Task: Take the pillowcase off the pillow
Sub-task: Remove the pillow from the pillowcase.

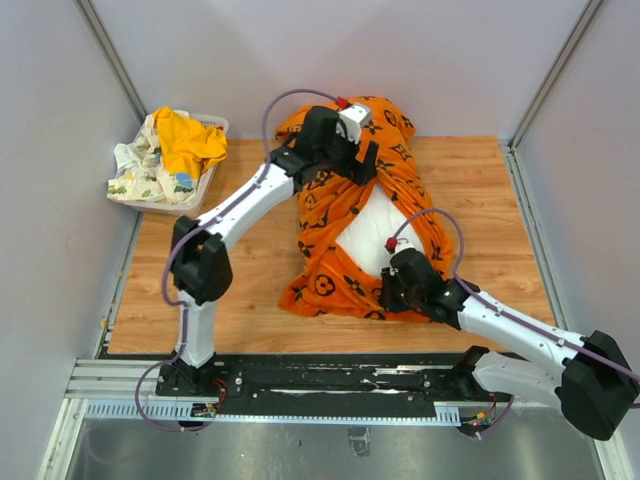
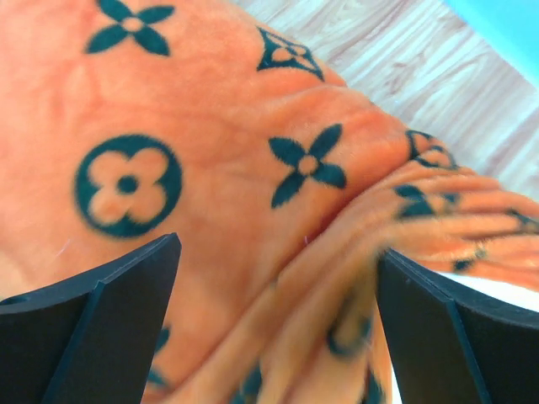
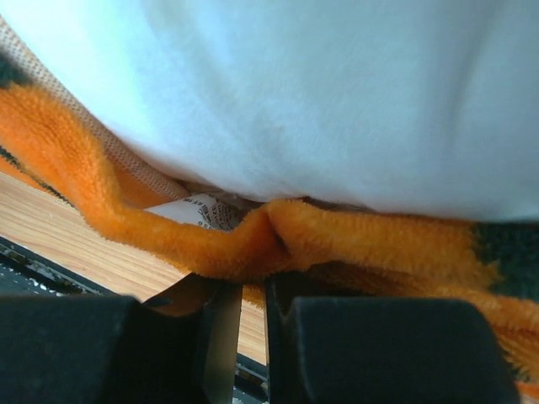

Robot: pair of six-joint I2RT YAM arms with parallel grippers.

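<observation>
Next, my left gripper will go to the white pillow's bare middle (image 1: 382, 222), between the orange pillowcase's folds, and close there.
The bright-orange pillowcase (image 1: 330, 205) with black motifs lies crumpled in the middle of the wooden table. It is partly peeled back, and the white pillow (image 1: 372, 240) shows at its near right. My left gripper (image 1: 362, 162) is on the far part of the pillowcase. It is open wide, with bunched orange folds (image 2: 210, 126) between its fingers (image 2: 280, 248). My right gripper (image 1: 392, 292) is at the near edge, shut on the pillowcase's fuzzy hem (image 3: 354, 236) just under the pillow (image 3: 320, 101). Its jaws (image 3: 253, 282) are almost together.
A white basket (image 1: 222, 124) stands at the back left corner, holding a plain yellow cloth (image 1: 185, 140) and a white printed cloth (image 1: 135, 165). Grey walls enclose the table on three sides. A printed label (image 3: 198, 210) shows beside the hem.
</observation>
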